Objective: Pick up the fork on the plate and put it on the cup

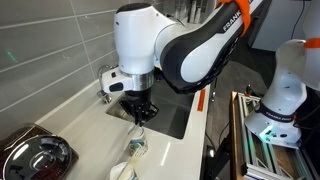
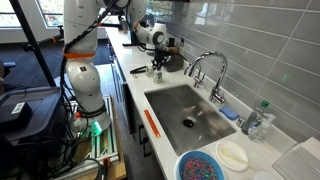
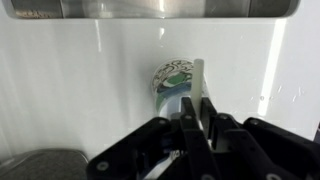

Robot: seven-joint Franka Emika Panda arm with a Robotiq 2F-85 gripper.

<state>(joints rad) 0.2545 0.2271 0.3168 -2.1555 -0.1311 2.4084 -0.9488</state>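
Note:
The robot's gripper needs to release the fork across the top of the cup [image 1: 138, 141] [image 3: 192, 97], with the fork's end reaching over the cup's rim toward the sink.
My gripper [image 3: 197, 103] hangs just above the cup [image 3: 172, 80], a small white tumbler with a green-blue pattern, on the white counter beside the sink. The jaws are shut on the fork [image 3: 199, 75], a thin pale strip that runs from between the fingers over the cup's rim. In both exterior views the gripper [image 1: 141, 112] [image 2: 158, 62] points down over the cup [image 1: 135, 147]. A white round thing [image 1: 122, 172] lies at the frame's bottom edge. I cannot tell whether it is a plate.
A steel sink [image 2: 190, 112] with a faucet [image 2: 208, 70] lies next to the cup. A dark pan [image 1: 35, 155] stands on the counter nearby. A blue dish [image 2: 203, 167], a white plate [image 2: 232, 155] and a bottle [image 2: 258, 120] are beyond the sink's far end.

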